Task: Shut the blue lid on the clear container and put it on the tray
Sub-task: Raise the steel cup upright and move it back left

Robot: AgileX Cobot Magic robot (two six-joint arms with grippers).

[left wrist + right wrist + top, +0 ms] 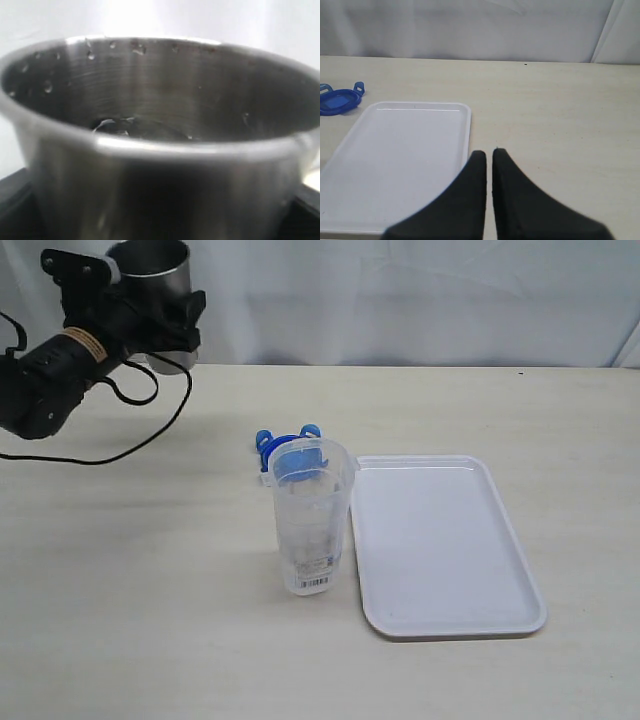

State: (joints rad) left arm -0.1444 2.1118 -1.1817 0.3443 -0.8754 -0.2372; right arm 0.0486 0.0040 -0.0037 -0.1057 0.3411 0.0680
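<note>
The robot's left gripper will release the grey steel cup on the table's back edge point(211, 410) by the curtain, beyond the blue lid.
The clear container point(313, 530) stands upright mid-table with its top uncovered and liquid inside. Just behind it the blue lid point(266, 444) lies flat on the table; the right wrist view also shows this lid point(340, 101). The white tray point(440, 540) lies right of the container and holds nothing. My left gripper point(140, 310) hangs high at the far left, shut on a grey steel cup point(150, 275). That cup point(160, 150) fills the left wrist view. My right gripper point(489, 152) is shut on nothing, in front of the tray and out of the exterior view.
A black cable point(150, 435) trails from the left arm across the table at far left. A pale curtain point(420, 300) backs the table. Droplets cling inside the steel cup.
</note>
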